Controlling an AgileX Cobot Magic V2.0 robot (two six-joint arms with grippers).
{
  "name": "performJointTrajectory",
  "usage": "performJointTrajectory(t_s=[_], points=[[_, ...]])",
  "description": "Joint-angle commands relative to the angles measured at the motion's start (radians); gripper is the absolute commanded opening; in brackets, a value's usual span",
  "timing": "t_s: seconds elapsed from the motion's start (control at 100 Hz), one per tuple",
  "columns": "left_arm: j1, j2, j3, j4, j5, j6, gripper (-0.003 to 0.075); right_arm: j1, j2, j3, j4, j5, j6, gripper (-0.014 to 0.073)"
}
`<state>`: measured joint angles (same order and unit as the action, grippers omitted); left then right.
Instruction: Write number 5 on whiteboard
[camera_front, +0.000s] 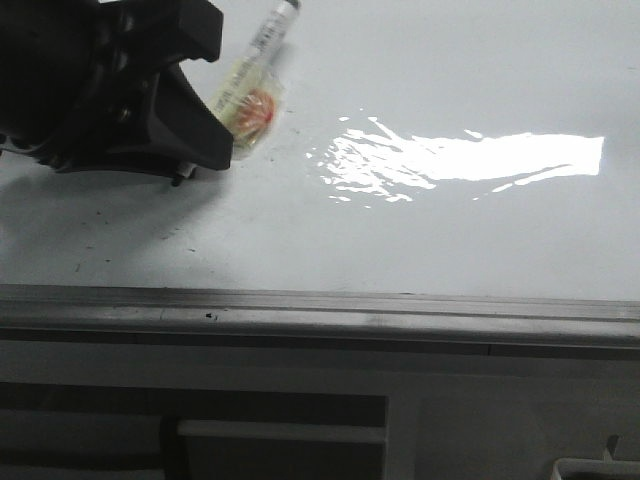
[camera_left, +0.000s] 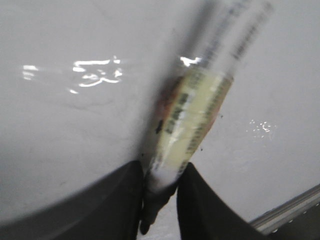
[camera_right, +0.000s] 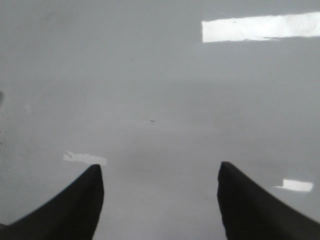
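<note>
Next, my right gripper grabs the yellowish label (camera_front: 241, 86) of the marker, just above the fingers of my left gripper.
The whiteboard (camera_front: 420, 240) is glossy white, with a bright glare patch (camera_front: 470, 160) and a grey metal edge strip (camera_front: 320, 315) along its near side. My left gripper (camera_front: 222, 140) is over the board's far left and shut on a marker (camera_front: 255, 95) with a white barrel and a yellowish label. In the left wrist view the fingers (camera_left: 160, 182) clamp the marker (camera_left: 195, 120) just above its black tip (camera_left: 146, 225), which points down at the board. No number 5 shows on the board. My right gripper (camera_right: 160, 175) is open and empty above bare whiteboard (camera_right: 160, 90); it is out of the front view.
Faint dark scuff specks (camera_front: 100, 250) lie on the board in front of the left gripper. The edge strip also shows in the left wrist view (camera_left: 290, 210). Below the strip are a grey frame and dark openings (camera_front: 280, 430).
</note>
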<state>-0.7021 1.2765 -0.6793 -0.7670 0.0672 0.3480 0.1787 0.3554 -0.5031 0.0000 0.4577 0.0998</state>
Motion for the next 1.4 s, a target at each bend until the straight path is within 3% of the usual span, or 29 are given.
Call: performJointTrajectory(t_s=[0.0, 0.14, 0.38, 0.5, 0.62, 0.76, 0.96, 1.1, 1.39], points=[[0.0, -0.005, -0.026, 0.001, -0.037, -0.001, -0.0018, 0.003, 0.019, -0.034, 0.019, -0.072, -0.02, 0.0438], [-0.02, -0.052, -0.028, 0.037, 0.002, 0.067, -0.002, 0.019, 0.025, -0.035, 0.111, -0.068, -0.1, 0.0438], [-0.155, -0.217, -0.028, 0.204, 0.106, 0.363, -0.002, 0.178, 0.102, -0.082, 0.433, 0.076, -0.578, 0.0438], [-0.241, -0.266, -0.028, 0.238, 0.129, 0.546, -0.002, 0.275, 0.178, -0.126, 0.557, 0.099, -0.717, 0.0438], [-0.301, -0.275, -0.028, 0.238, 0.127, 0.666, -0.002, 0.372, 0.253, -0.17, 0.582, 0.084, -0.749, 0.0438], [-0.317, -0.273, -0.028, 0.237, 0.126, 0.668, -0.002, 0.49, 0.327, -0.201, 0.584, 0.055, -0.756, 0.0439], [-0.317, -0.273, -0.028, 0.237, 0.127, 0.668, -0.002, 0.641, 0.417, -0.206, 0.581, -0.121, -0.758, 0.0439], [-0.317, -0.273, -0.028, 0.237, 0.127, 0.668, -0.002, 0.678, 0.478, -0.207, 0.581, -0.228, -0.758, 0.0439], [-0.317, -0.273, -0.028, 0.232, 0.129, 0.668, -0.002, 0.702, 0.572, -0.213, 0.581, -0.243, -0.758, 0.0438]])
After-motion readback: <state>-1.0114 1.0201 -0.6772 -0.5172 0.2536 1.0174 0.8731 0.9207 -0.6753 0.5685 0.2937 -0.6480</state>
